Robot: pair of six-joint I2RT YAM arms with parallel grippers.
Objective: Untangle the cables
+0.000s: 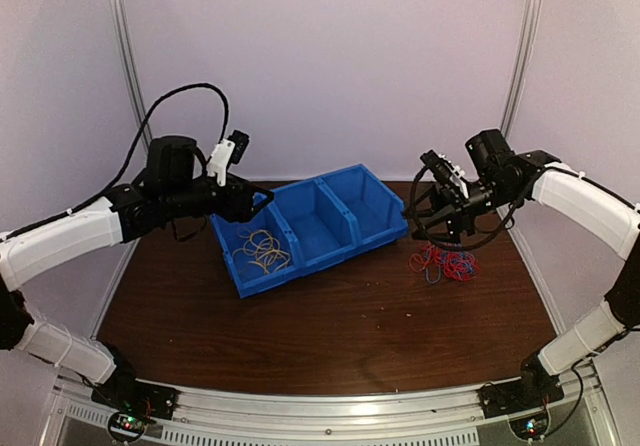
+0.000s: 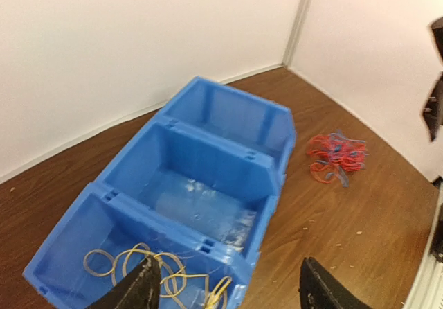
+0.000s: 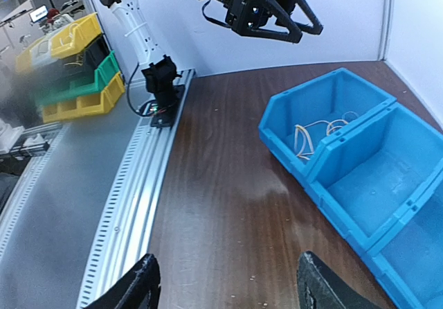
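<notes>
The red cable [image 1: 418, 260] on the side of the tangled bunch nearest the blue bin is next for my right gripper to go to and close on.
A tangled bunch of red and blue cables [image 1: 444, 262] lies on the brown table right of the blue bins; it also shows in the left wrist view [image 2: 337, 156]. Yellow cables [image 1: 263, 251] lie looped in the left bin compartment, also seen in the left wrist view [image 2: 159, 278] and the right wrist view [image 3: 316, 132]. My left gripper [image 1: 255, 199] hangs open and empty above the left end of the bins. My right gripper [image 1: 412, 209] hangs open and empty above the table, up and left of the red and blue bunch.
A blue three-compartment bin [image 1: 318, 228] stands slanted at mid table; its middle and right compartments hold nothing. Metal rails [image 1: 330, 406] run along the near edge. Yellow and green bins [image 3: 69, 66] stand off the table at the left.
</notes>
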